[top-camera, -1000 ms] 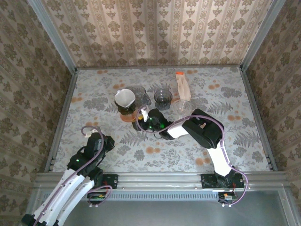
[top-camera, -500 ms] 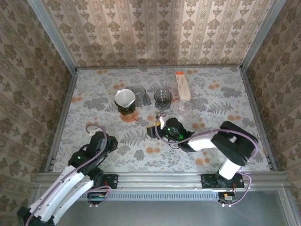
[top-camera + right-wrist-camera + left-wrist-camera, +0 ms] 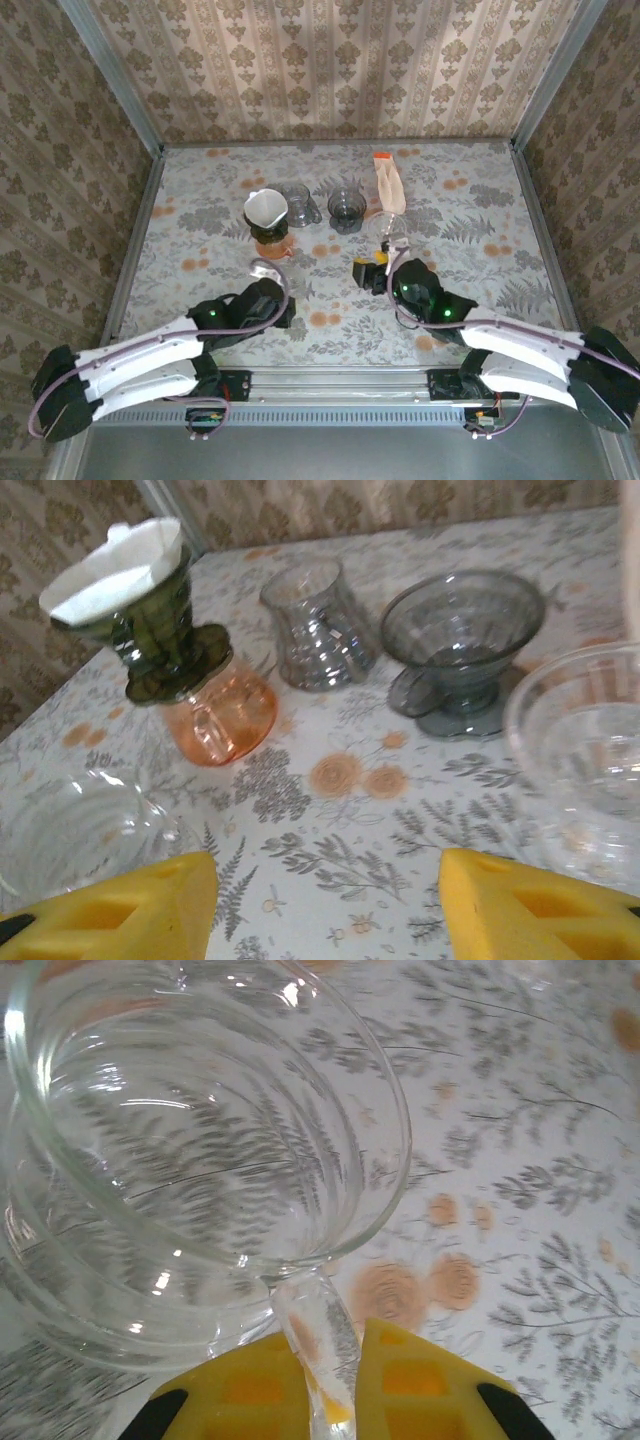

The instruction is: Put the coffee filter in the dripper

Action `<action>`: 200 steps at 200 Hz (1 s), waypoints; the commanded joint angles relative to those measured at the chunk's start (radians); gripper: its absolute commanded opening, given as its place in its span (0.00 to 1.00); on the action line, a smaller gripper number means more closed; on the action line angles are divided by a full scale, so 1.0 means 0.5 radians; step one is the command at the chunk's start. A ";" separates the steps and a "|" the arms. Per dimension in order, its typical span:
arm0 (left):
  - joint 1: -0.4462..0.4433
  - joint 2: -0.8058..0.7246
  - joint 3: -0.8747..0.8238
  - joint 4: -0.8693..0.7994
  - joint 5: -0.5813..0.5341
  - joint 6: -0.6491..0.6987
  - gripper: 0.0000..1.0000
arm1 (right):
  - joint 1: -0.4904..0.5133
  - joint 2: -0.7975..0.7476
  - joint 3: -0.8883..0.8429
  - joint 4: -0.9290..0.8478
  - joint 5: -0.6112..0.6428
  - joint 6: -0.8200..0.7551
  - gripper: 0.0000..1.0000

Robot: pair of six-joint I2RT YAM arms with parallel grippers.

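Note:
I need to let go of the clear glass cup, now held low near the front, with my left gripper on the bare table [image 3: 335, 288] between my grippers, just behind orange flowers.
A white coffee filter [image 3: 112, 568] sits open in a dark green dripper [image 3: 160, 630], which stands on an orange glass server [image 3: 215, 715]. From above, the filter [image 3: 265, 207] is at the table's middle left. My right gripper [image 3: 325, 910] is open with only bare table between its yellow fingers, well short of the server; from above it [image 3: 363, 270] hangs right of the server [image 3: 272, 245]. My left gripper [image 3: 335, 1365] is shut on the handle [image 3: 315, 1345] of a clear glass cup [image 3: 200, 1160], low near the front [image 3: 283, 312].
A ribbed clear glass [image 3: 315, 625] and a grey glass dripper [image 3: 460, 640] stand behind the server. A clear glass bowl [image 3: 585, 750] is at the right. A pack of filters [image 3: 388, 182] lies at the back. The held cup [image 3: 80, 830] also appears at the lower left.
My right arm has pulled back from the orange server toward the near right. My left arm has stretched rightward along the table's front.

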 commanded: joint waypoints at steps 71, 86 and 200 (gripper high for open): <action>-0.037 0.699 0.319 0.748 0.315 0.369 0.00 | -0.022 -0.510 -0.089 -0.588 0.291 0.085 0.63; -0.037 0.659 0.310 0.679 0.307 0.329 0.04 | -0.022 -0.511 -0.075 -0.611 0.294 0.090 0.64; -0.031 0.609 0.344 0.373 0.471 0.139 0.18 | -0.123 -0.065 0.523 -1.151 0.151 0.242 0.65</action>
